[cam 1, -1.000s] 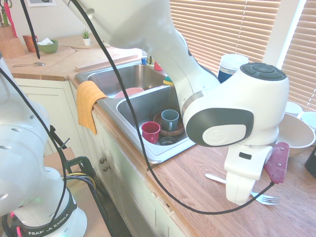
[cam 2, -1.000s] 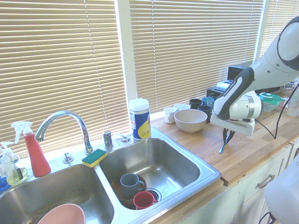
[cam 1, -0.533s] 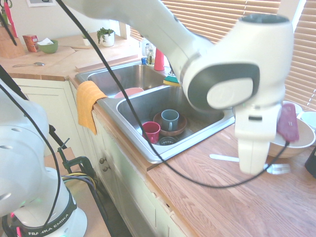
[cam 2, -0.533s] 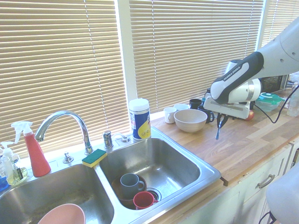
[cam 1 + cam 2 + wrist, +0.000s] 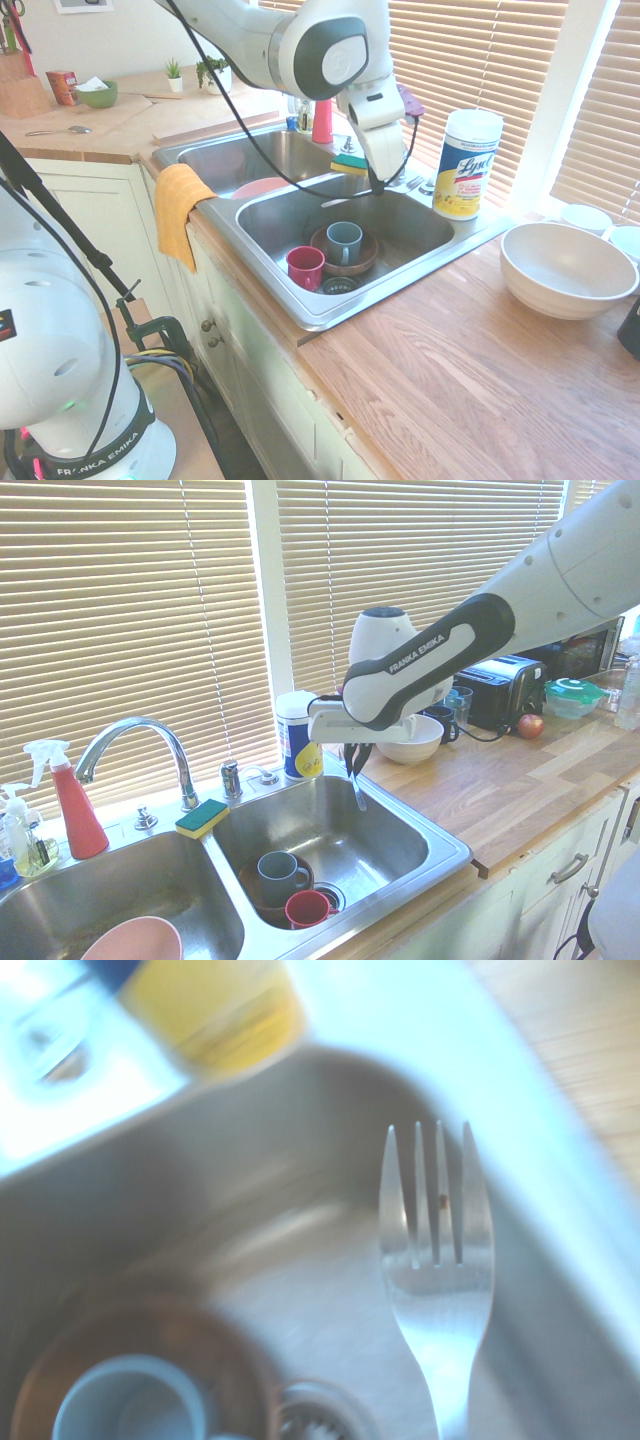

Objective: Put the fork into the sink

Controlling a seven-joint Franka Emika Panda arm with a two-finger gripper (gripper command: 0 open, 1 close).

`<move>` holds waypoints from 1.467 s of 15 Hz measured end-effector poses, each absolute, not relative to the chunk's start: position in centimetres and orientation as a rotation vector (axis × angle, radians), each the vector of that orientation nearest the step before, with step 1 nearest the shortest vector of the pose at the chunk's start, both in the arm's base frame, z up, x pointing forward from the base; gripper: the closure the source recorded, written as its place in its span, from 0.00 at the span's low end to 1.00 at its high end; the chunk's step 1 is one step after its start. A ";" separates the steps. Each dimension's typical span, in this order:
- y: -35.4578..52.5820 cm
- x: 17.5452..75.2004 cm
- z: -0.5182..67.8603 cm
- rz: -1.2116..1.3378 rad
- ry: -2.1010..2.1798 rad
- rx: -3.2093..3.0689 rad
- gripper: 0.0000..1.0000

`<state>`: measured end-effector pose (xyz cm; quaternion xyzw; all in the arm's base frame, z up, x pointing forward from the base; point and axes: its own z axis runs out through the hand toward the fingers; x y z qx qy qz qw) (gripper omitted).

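Next, I let go of the silver fork on the bare bottom of the basin [image 5: 345, 881] [image 5: 394, 1418] next to the drain, near the red cup. The fork now hovers above that basin.
The silver fork [image 5: 359, 788] is held about level in my gripper [image 5: 354, 763], which is shut on its handle. It hovers above the right basin of the stainless-steel sink [image 5: 441, 852], near the basin's back right part and clear of the metal. In the wrist view the fork [image 5: 437, 1260] stands sharp over the blurred basin floor. From the first exterior view my gripper [image 5: 378, 183] sits over the sink [image 5: 322, 314] by the sponge, and the fork itself is hard to make out there.
The right basin holds a grey-blue mug [image 5: 344, 241] in a brown bowl, a red cup [image 5: 305, 266] and the drain. A pink bowl [image 5: 262, 187] lies in the left basin. A wipes canister [image 5: 465, 165], a cream bowl [image 5: 567, 268] and the faucet [image 5: 140, 742] stand nearby.
The arm has swung from the wooden counter by the cream bowl to above the sink's right basin, carrying the fork with it. The fork has left the countertop.
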<state>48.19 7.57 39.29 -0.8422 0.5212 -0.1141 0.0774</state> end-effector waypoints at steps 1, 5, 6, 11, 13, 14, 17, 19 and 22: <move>8.1 48.8 37.5 -0.327 1.488 -2.577 1.00; 8.4 50.0 32.2 -0.235 1.163 -2.768 1.00; 7.8 50.1 30.4 -0.210 1.086 -2.807 1.00; 5.8 51.0 24.0 -0.142 0.994 -2.852 1.00; 6.2 51.6 23.1 -0.128 0.990 -2.854 1.00; 6.5 51.9 22.6 -0.126 0.984 -2.856 1.00; 7.4 52.1 20.9 -0.117 0.972 -2.863 1.00; 7.6 52.1 19.6 -0.104 0.974 -2.870 1.00; 8.3 52.1 17.5 -0.093 0.972 -2.879 1.00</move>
